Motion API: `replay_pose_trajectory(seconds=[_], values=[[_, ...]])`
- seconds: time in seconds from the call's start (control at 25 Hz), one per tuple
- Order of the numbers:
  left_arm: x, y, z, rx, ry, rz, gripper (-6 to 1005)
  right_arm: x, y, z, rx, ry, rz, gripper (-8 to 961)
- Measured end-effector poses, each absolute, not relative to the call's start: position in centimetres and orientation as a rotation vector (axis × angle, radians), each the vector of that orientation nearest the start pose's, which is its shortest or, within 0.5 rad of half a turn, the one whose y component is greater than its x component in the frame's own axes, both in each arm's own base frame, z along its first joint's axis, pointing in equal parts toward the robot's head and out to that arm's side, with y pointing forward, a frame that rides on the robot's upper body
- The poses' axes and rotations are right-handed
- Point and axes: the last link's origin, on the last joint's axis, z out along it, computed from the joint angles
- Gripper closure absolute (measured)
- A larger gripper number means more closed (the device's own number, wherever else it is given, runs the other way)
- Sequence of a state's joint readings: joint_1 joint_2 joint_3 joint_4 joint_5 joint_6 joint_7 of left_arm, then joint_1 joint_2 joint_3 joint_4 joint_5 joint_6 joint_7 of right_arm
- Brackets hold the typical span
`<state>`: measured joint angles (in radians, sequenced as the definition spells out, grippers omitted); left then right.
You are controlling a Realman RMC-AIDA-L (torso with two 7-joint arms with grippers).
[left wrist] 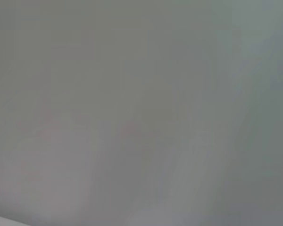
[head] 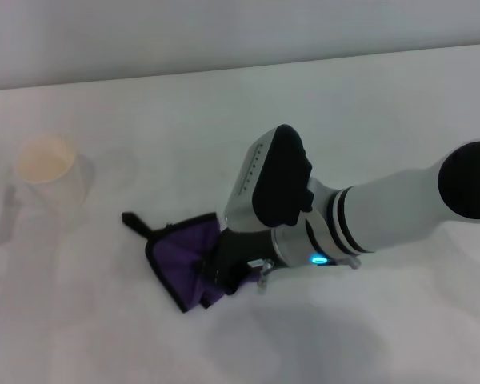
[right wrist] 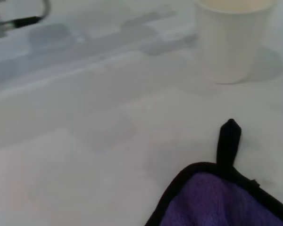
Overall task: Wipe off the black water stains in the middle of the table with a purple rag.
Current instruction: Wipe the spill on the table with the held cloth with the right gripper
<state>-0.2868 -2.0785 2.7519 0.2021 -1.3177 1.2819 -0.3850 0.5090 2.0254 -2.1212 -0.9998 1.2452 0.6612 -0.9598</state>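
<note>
My right gripper is going to slide the purple rag across the white table (head: 328,156), away from the white cup, and will open while the rag rests on the table.
The purple rag (head: 174,253) with black edging lies bunched on the white table (head: 360,104), left of the middle, its black loop (head: 133,220) pointing toward the back left. My right gripper (head: 224,268) reaches in from the right and is shut on the rag's right side, low on the table. The right wrist view shows the rag's corner (right wrist: 226,202) and loop (right wrist: 229,141) but not the fingers. The black water stain shows in no view. My left gripper is out of view; its wrist view shows only a plain grey surface.
A cream-white cup (head: 46,164) stands upright at the left of the table, beyond the rag's loop; it also shows in the right wrist view (right wrist: 231,42). The table's far edge (head: 240,70) runs along the back.
</note>
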Motion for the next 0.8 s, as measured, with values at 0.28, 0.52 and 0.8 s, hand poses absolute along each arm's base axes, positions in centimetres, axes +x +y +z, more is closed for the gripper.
replay_pose_trajectory(seconds=[0.28, 0.52, 0.8], values=[[-35.8, 27.1, -2.2, -1.46, -0.836, -0.87, 122, 19.1, 30.1, -15.0, -2.893, 0.517, 0.003, 880], [-35.7, 27.2, -2.1, -1.462, -0.831, -0.871, 123, 20.1, 32.0, -14.1, -2.788, 0.545, 0.017, 884], [-35.6, 27.6, -1.9, -1.451, -0.824, -0.877, 123, 21.3, 35.5, -11.9, -2.647, 0.592, 0.023, 876]])
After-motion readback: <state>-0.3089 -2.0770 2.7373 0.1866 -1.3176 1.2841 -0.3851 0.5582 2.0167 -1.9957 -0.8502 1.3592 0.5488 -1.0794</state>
